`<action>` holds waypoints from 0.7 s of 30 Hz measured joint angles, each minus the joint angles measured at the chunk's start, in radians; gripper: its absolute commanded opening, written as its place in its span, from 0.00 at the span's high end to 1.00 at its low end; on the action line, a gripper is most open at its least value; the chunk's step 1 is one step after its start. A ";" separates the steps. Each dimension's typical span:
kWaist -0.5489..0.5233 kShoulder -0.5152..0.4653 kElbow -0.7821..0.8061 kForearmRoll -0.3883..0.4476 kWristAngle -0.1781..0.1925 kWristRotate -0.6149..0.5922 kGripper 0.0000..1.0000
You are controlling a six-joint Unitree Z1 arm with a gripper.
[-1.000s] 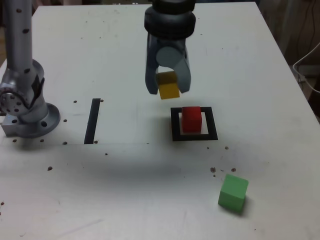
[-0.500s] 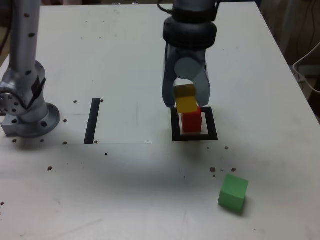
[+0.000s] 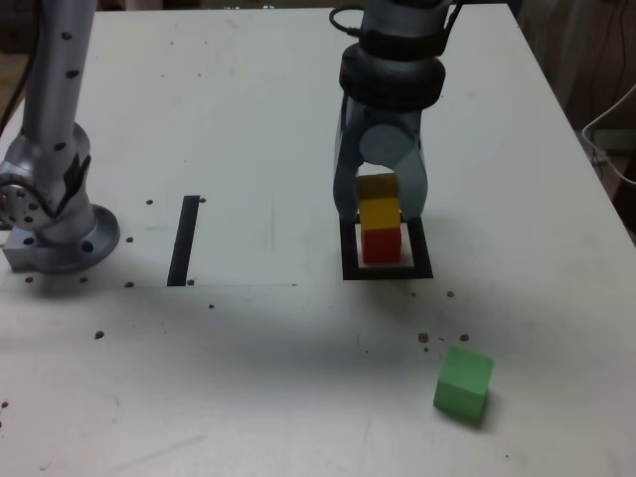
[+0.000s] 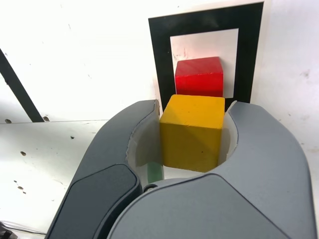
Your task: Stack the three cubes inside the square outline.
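Observation:
My gripper will let go of the yellow cube on top of the red cube (image 3: 387, 208) (image 4: 199, 66), so that it is placed inside the black square outline.
The red cube (image 3: 381, 244) (image 4: 199, 77) sits inside the square outline (image 3: 388, 270) (image 4: 207, 22) of black tape. My gripper (image 3: 381, 211) (image 4: 192, 134) is shut on the yellow cube (image 3: 379, 213) (image 4: 192, 132), which hangs directly over the red cube. From the exterior view the yellow cube looks to rest on or just above the red one; contact cannot be told. The green cube (image 3: 463, 385) lies alone near the front of the table, toward the exterior view's right.
A straight black tape strip (image 3: 184, 239) (image 4: 17, 87) lies to the exterior view's left of the outline. The arm's grey base (image 3: 55, 214) stands at the far left. Small dark specks dot the white table (image 3: 248, 378). Cables hang beyond the right edge.
My gripper has carried the yellow cube toward the exterior view's right and downward, from beside the outline to directly over the red cube.

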 measured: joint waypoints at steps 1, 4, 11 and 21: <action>0.003 0.003 -0.002 0.004 0.001 0.000 0.78; 0.011 0.015 -0.003 0.008 0.005 0.001 0.78; 0.017 0.037 -0.004 0.008 0.023 0.002 0.78; 0.025 0.049 -0.011 0.007 0.009 0.002 0.71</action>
